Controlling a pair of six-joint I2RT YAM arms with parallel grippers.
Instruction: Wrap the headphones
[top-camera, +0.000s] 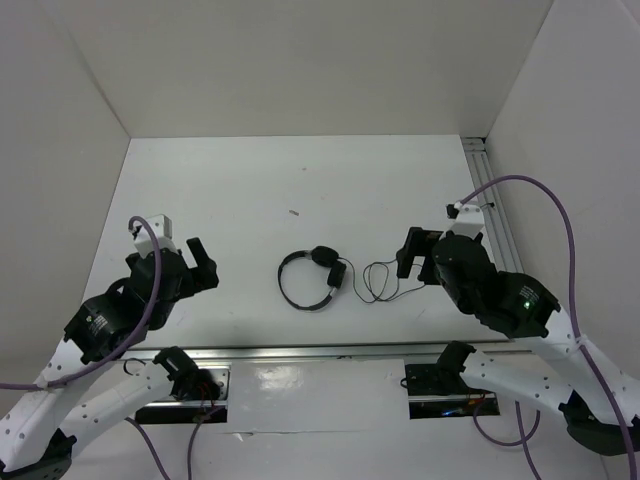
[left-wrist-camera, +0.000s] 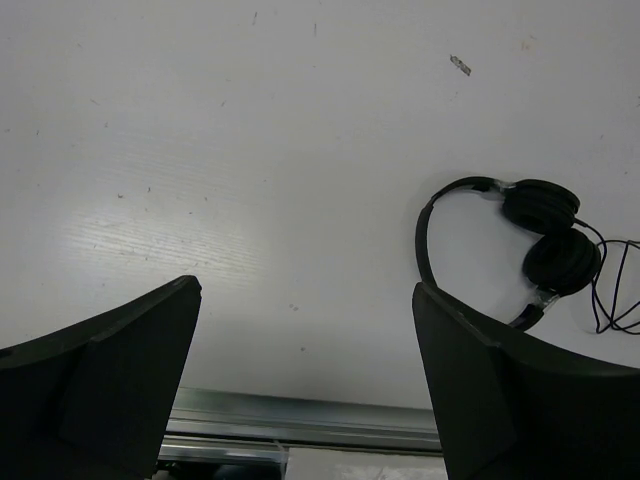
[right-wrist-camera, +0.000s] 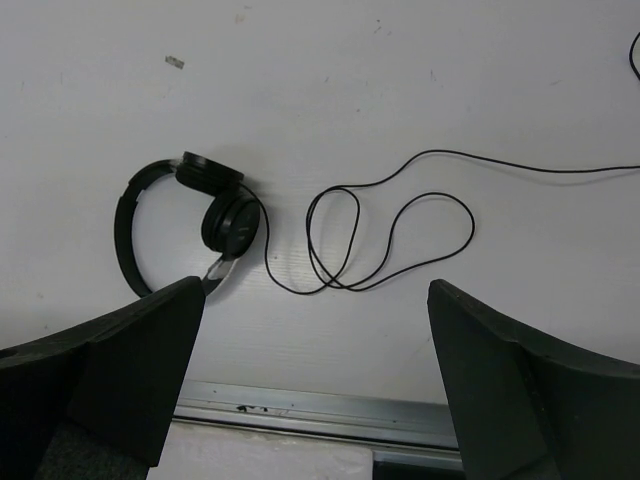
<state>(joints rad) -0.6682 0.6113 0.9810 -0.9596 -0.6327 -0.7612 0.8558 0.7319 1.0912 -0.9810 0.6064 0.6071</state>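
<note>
Next, I close my left gripper on the middle of the headband (top-camera: 280, 284) (left-wrist-camera: 420, 268) of the black headphones, on the curve opposite the ear cups.
The black headphones (top-camera: 312, 278) lie flat on the white table near its front middle, ear cups together on the right side of the curved headband. They also show in the left wrist view (left-wrist-camera: 540, 230) and the right wrist view (right-wrist-camera: 200, 215). Their thin cord (top-camera: 378, 282) lies in loose loops to the right, toward my right gripper; the loops show in the right wrist view (right-wrist-camera: 380, 235). My left gripper (top-camera: 203, 265) is open and empty, well left of the headphones. My right gripper (top-camera: 412, 255) is open and empty, just right of the cord loops.
A metal rail (top-camera: 300, 352) runs along the table's front edge. Another rail (top-camera: 492, 200) runs along the right side. White walls enclose the table at the back, left and right. A small dark speck (top-camera: 293, 212) lies behind the headphones.
</note>
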